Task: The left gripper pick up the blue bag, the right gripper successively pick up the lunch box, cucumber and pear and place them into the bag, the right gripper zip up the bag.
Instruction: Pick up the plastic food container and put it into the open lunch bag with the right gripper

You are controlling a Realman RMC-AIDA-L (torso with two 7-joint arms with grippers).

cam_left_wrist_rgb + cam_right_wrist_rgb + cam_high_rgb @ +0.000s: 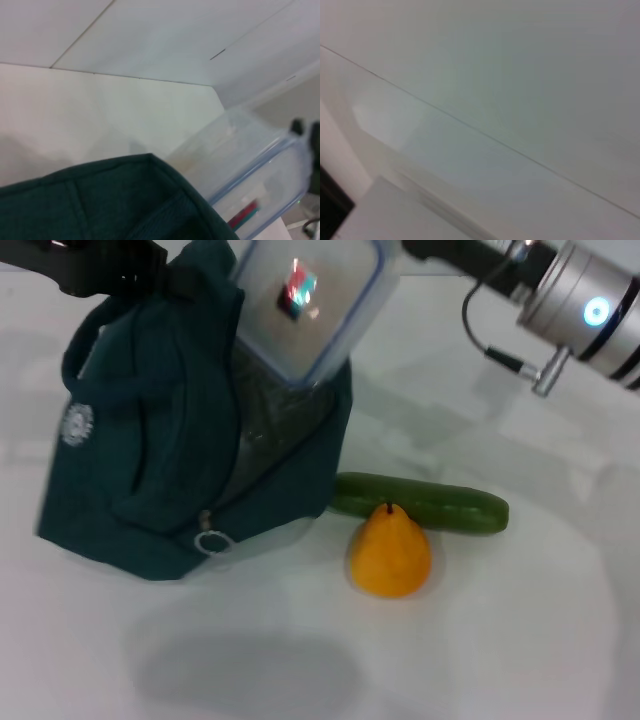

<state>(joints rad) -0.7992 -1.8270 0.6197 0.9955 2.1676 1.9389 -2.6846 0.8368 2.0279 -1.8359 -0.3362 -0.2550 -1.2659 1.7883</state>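
Next, my right gripper lets go of the lunch box inside the blue bag's opening (pixel 282 412), where it will be against the bag's foil lining.
The blue bag (pixel 150 460) stands at the left of the white table, and my left gripper (pixel 150 275) is shut on its top edge and holds it up. The clear lunch box (pixel 305 300) with a blue rim tilts out of the bag's open mouth, lower end inside against the foil lining. My right gripper (pixel 400 248) is at the box's upper end, mostly cut off by the frame edge. The left wrist view shows bag fabric (pixel 100 205), the lunch box (pixel 250 170) and dark fingers (pixel 299 127) at its far end. The cucumber (pixel 420 502) lies right of the bag, with the pear (pixel 390 552) upright just in front of it.
The bag's ring zipper pull (pixel 213 540) hangs at its front lower edge, and a round white logo (pixel 77 423) is on its left side. The right arm's silver wrist (pixel 590 310) with a cable reaches in from the top right. White table (pixel 520 640) lies in front.
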